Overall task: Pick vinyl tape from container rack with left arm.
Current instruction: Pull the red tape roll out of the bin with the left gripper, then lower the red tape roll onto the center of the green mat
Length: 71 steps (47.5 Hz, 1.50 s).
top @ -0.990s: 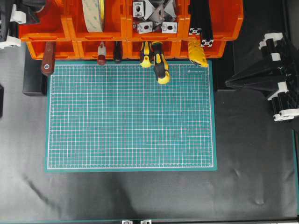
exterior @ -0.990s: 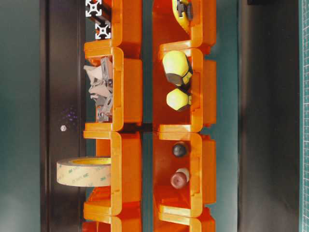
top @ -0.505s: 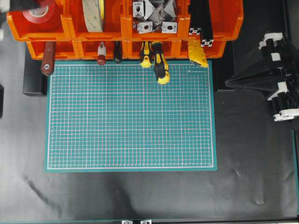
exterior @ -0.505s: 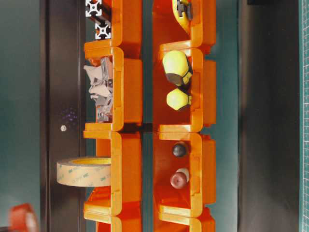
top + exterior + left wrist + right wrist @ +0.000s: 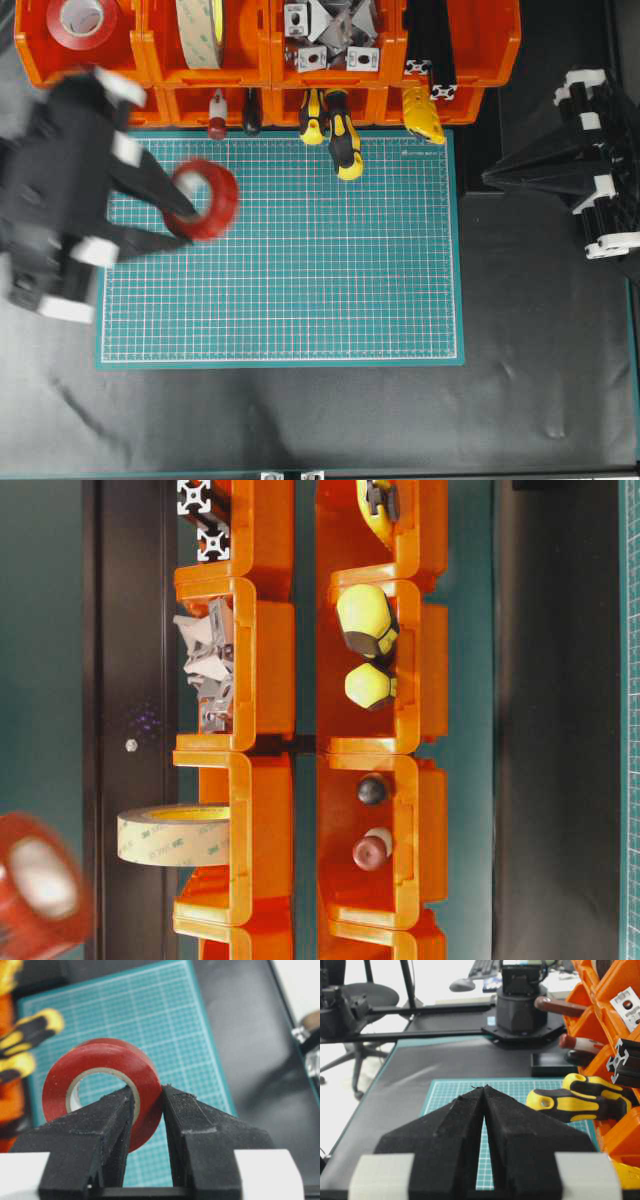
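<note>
Next, I let go of the vinyl tape with my left gripper near the middle of the green mat (image 5: pixel 265 273).
The vinyl tape (image 5: pixel 208 199), a glossy red roll with a pale core, hangs blurred over the left part of the green mat, clear of the container rack (image 5: pixel 265 45). My left gripper (image 5: pixel 190 222) is shut on it. In the left wrist view one finger (image 5: pixel 107 1110) passes through the core and the other presses the red outer face of the vinyl tape (image 5: pixel 100 1057). The same roll (image 5: pixel 35 885) shows blurred at the lower left of the table-level view, beside the rack (image 5: pixel 265 680). At the far right my right gripper (image 5: pixel 487 176) (image 5: pixel 484 1087) rests shut and holds nothing.
A second red roll (image 5: pixel 83 20) lies in the rack's top-left bin, next to a cream tape roll (image 5: pixel 200 30). Screwdriver handles (image 5: pixel 340 135) and other tools stick out of the lower bins over the green cutting mat (image 5: pixel 300 280). Black cloth surrounds the mat.
The left arm has swung out from the rack's top-left bin down and right over the mat, carrying the red roll. The right arm has not moved.
</note>
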Motion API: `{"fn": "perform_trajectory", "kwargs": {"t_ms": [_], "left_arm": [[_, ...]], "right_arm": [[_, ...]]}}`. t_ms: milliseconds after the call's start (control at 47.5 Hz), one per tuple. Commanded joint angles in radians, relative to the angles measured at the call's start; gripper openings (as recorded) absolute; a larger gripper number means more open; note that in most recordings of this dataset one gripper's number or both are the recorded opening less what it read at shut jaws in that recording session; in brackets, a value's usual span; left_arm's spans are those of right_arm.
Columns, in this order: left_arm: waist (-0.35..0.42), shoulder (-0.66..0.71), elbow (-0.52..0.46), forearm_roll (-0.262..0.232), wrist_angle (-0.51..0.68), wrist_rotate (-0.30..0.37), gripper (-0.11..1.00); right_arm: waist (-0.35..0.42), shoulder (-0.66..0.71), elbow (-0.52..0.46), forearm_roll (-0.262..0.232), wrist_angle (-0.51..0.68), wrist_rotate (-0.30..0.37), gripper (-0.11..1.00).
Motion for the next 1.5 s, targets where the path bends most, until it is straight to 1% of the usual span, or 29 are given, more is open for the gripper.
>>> {"fn": "perform_trajectory", "kwargs": {"t_ms": [0, 105, 190, 379, 590, 716, 1201, 1243, 1390, 1411, 1474], "left_arm": [[-0.006, 0.028, 0.051, 0.002, -0.140, -0.037, 0.19], [-0.006, 0.083, 0.095, 0.002, -0.219, -0.055, 0.19], [-0.006, 0.144, 0.124, 0.002, -0.255, -0.066, 0.19], [-0.005, 0.288, 0.160, 0.002, -0.270, -0.069, 0.19], [-0.006, 0.408, 0.147, 0.002, -0.288, -0.069, 0.19], [-0.006, 0.434, 0.138, 0.000, -0.291, -0.069, 0.19], [-0.005, 0.436, 0.137, 0.000, -0.295, -0.069, 0.20], [-0.005, 0.437, 0.135, 0.002, -0.295, -0.069, 0.25], [-0.005, 0.436, 0.135, 0.000, -0.298, -0.071, 0.64], [-0.005, 0.436, 0.133, 0.002, -0.299, -0.071, 0.71], [-0.003, 0.434, 0.132, 0.002, -0.302, -0.072, 0.84]], "right_arm": [[-0.002, 0.011, -0.031, 0.008, -0.002, 0.002, 0.00], [-0.002, 0.011, -0.031, 0.014, -0.002, 0.002, 0.00], [-0.002, 0.011, -0.031, 0.014, -0.002, 0.002, 0.00], [-0.003, 0.003, -0.032, 0.014, -0.002, 0.002, 0.00], [-0.003, 0.000, -0.034, 0.014, -0.003, 0.002, 0.00], [-0.003, -0.003, -0.034, 0.014, -0.002, 0.002, 0.00], [-0.003, -0.003, -0.034, 0.014, -0.002, 0.002, 0.00], [-0.003, -0.003, -0.034, 0.014, -0.002, 0.002, 0.00], [-0.003, -0.003, -0.034, 0.014, -0.002, 0.002, 0.00], [-0.003, -0.003, -0.034, 0.014, -0.002, 0.002, 0.00], [-0.003, -0.003, -0.034, 0.014, -0.002, 0.002, 0.00]]}}
